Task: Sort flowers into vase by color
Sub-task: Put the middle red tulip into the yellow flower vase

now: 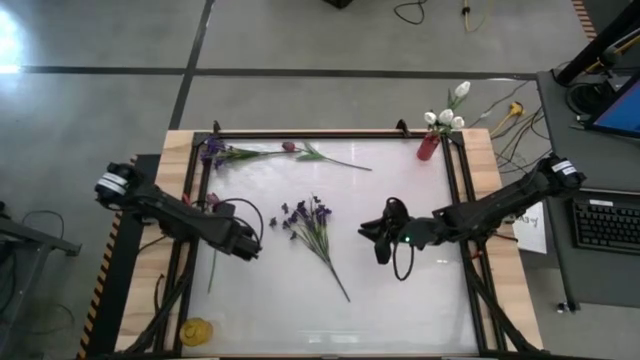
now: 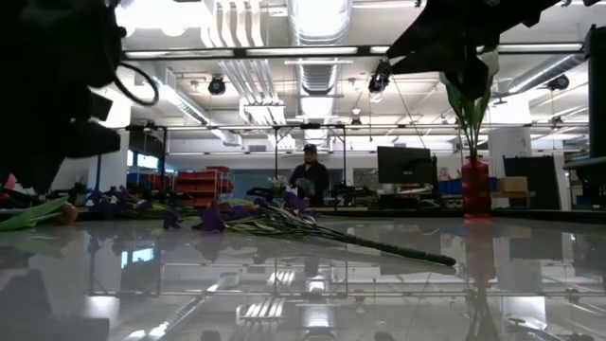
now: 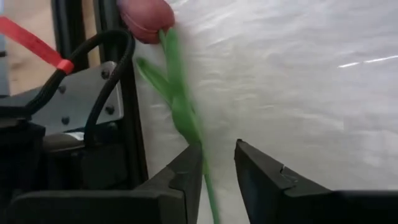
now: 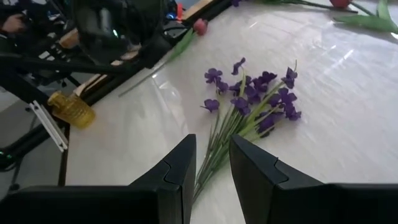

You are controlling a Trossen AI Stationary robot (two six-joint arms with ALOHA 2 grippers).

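Observation:
Next, I open my left gripper, center it over the pink-red flower's stem, which lies off-center beside one finger, and close it at the base of the flower's leaves [image 3: 198, 140].
A pink-red bud flower [image 1: 212, 200] lies along the table's left side, its stem pointing toward the near edge. My left gripper [image 3: 219, 163] is over it, narrowly open; the green stem [image 3: 184, 118] runs below the gap, close to one finger, with the bud [image 3: 148, 17] ahead. A purple spray [image 1: 312, 222] lies flat mid-table. My right gripper [image 1: 380, 240] hovers to its right, narrowly open and empty, looking along the spray [image 4: 255, 99]. A red vase [image 1: 428, 147] with white tulips [image 1: 445, 117] stands at the far right corner. My left gripper has the pink-red flower's stem [image 3: 200, 155] below it, not yet between its fingers. The fingers point roughly along the stem. Whether they touch it, I cannot tell.
More purple sprays [image 1: 213, 150] and a pink bud [image 1: 288, 147] with a long stem lie along the far edge. A yellow ribbed object [image 1: 197, 330] sits at the near left corner. A black frame [image 1: 330, 133] borders the white table. A person [image 2: 308, 175] stands in the room beyond.

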